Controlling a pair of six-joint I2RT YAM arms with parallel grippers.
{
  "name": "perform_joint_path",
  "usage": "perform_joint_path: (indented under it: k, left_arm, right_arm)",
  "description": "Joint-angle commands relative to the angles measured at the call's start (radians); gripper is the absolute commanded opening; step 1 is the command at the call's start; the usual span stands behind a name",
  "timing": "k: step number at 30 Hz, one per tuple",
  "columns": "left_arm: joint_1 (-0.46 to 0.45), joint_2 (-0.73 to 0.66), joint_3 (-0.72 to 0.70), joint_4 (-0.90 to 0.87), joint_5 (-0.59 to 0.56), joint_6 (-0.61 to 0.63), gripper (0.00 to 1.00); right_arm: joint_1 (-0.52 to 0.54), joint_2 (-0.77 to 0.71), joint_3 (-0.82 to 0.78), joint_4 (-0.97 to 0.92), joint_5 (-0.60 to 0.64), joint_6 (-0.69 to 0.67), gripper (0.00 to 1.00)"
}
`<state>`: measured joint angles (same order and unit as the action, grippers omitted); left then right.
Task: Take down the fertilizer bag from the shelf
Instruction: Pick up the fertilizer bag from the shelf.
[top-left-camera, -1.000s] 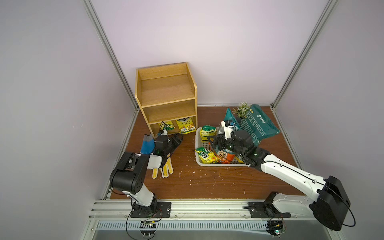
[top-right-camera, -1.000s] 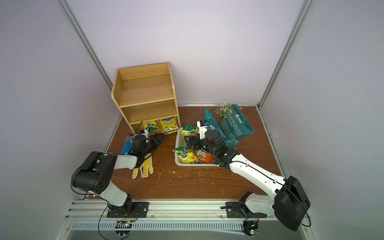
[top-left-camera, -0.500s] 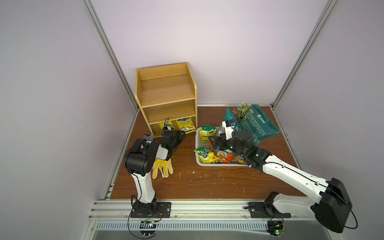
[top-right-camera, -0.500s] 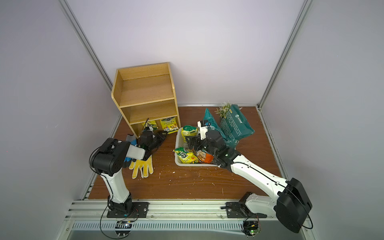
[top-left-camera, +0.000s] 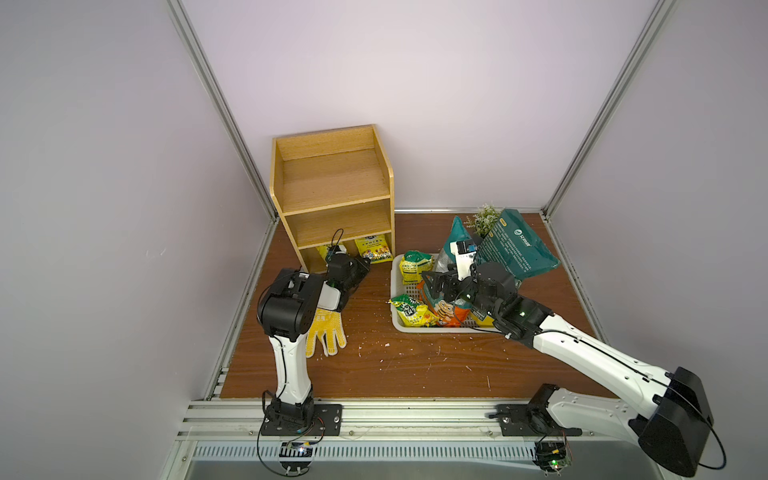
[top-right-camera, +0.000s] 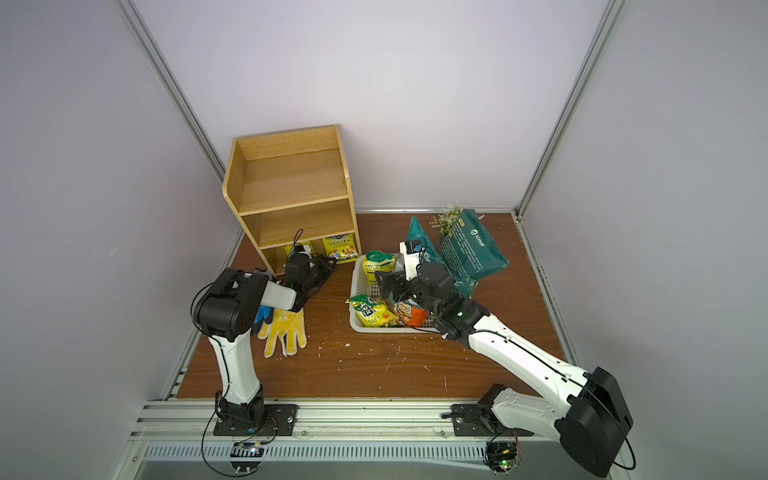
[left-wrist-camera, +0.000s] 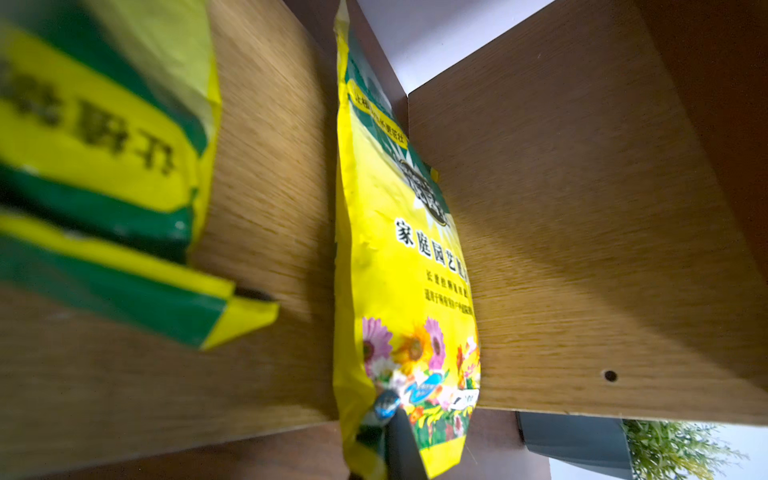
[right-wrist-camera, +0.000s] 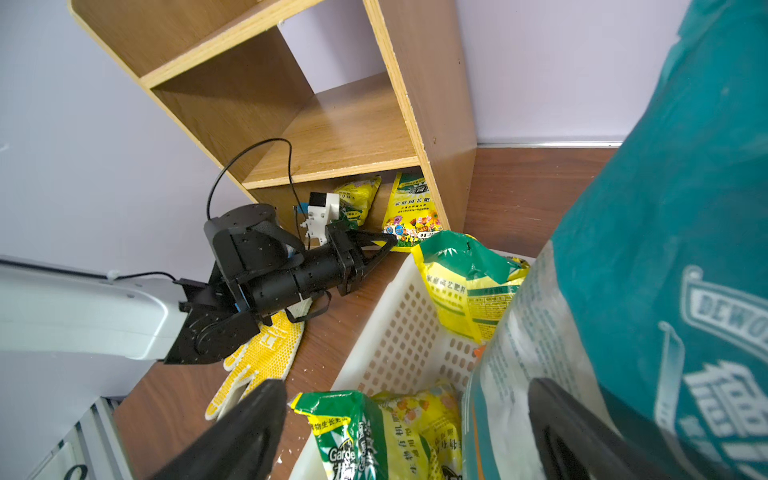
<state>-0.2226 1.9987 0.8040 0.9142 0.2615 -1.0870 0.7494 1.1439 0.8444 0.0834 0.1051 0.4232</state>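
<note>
My right gripper is to grab the yellow fertilizer bag's free side (right-wrist-camera: 432, 224) next, opposite my left gripper, to take the bag over.
The light-brown wooden shelf (top-left-camera: 332, 183) (top-right-camera: 291, 178) stands at the back left. In its bottom tier a yellow fertilizer bag (top-left-camera: 374, 248) (left-wrist-camera: 399, 270) (right-wrist-camera: 411, 216) with printed flowers stands upright. My left gripper (top-left-camera: 363, 264) (left-wrist-camera: 390, 428) (right-wrist-camera: 388, 241) is low at the shelf's front, shut on that bag's lower corner, which is crumpled between the jaws. A second green-and-yellow bag (left-wrist-camera: 95, 166) (right-wrist-camera: 357, 199) stands beside it in the same tier. My right gripper (top-left-camera: 432, 282) (right-wrist-camera: 403, 395) hangs open over the white basket (top-left-camera: 397, 286), holding nothing.
The basket (right-wrist-camera: 399, 332) holds several yellow and green bags. Two large teal bags (top-left-camera: 515, 249) and a small plant (top-left-camera: 486, 216) lie behind it. A yellow glove (top-left-camera: 324, 336) and a blue glove (top-right-camera: 264, 313) lie on the floor under my left arm.
My left arm has reached forward to the shelf's bottom tier and its jaws have shut on the yellow bag's corner. The right arm has stayed over the basket.
</note>
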Motion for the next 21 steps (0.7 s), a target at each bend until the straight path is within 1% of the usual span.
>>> perform_joint_path:
  k: [1,2,3,5,6,8,10,13,15,17,19,21]
  left_arm:
    - [-0.008,-0.068,-0.034,0.004,0.019,0.028,0.0]
    - [-0.009,-0.097,-0.052,0.002,0.019,0.035,0.0]
    - [-0.008,-0.133,-0.071,-0.016,0.015,0.045,0.0]
    - [-0.008,-0.206,-0.105,-0.071,0.01,0.06,0.0]
    - [-0.009,-0.249,-0.124,-0.095,0.011,0.068,0.0]
    - [-0.01,-0.331,-0.163,-0.144,0.004,0.085,0.0]
    - [-0.011,-0.414,-0.187,-0.206,-0.013,0.105,0.0]
    - [-0.019,-0.535,-0.193,-0.323,-0.038,0.151,0.0]
    - [-0.025,-0.62,-0.185,-0.417,-0.056,0.182,0.0]
    - [-0.033,-0.699,-0.178,-0.5,-0.069,0.2,0.0]
    - [-0.04,-0.776,-0.164,-0.591,-0.074,0.219,0.0]
    - [-0.047,-0.854,-0.139,-0.692,-0.082,0.239,0.0]
  right_arm:
    - [-0.01,-0.032,-0.014,-0.008,0.146,0.072,0.99]
    - [-0.014,-0.037,-0.015,-0.013,0.174,0.104,0.99]
    - [-0.019,-0.047,-0.022,-0.001,0.167,0.106,0.99]
    - [-0.034,-0.066,-0.047,0.06,0.066,0.041,0.99]
    - [-0.034,-0.077,-0.059,0.091,0.037,0.014,0.99]
    - [-0.034,-0.085,-0.063,0.11,0.002,-0.006,0.97]
    - [-0.034,-0.075,-0.037,0.088,-0.032,-0.032,0.94]
    - [-0.032,-0.025,0.027,0.039,-0.111,-0.089,0.9]
    - [-0.027,0.027,0.09,-0.014,-0.175,-0.152,0.89]
    - [-0.007,0.083,0.168,-0.089,-0.212,-0.23,0.9]
    - [0.041,0.13,0.243,-0.156,-0.207,-0.311,0.91]
    - [0.109,0.166,0.3,-0.182,-0.163,-0.389,0.92]
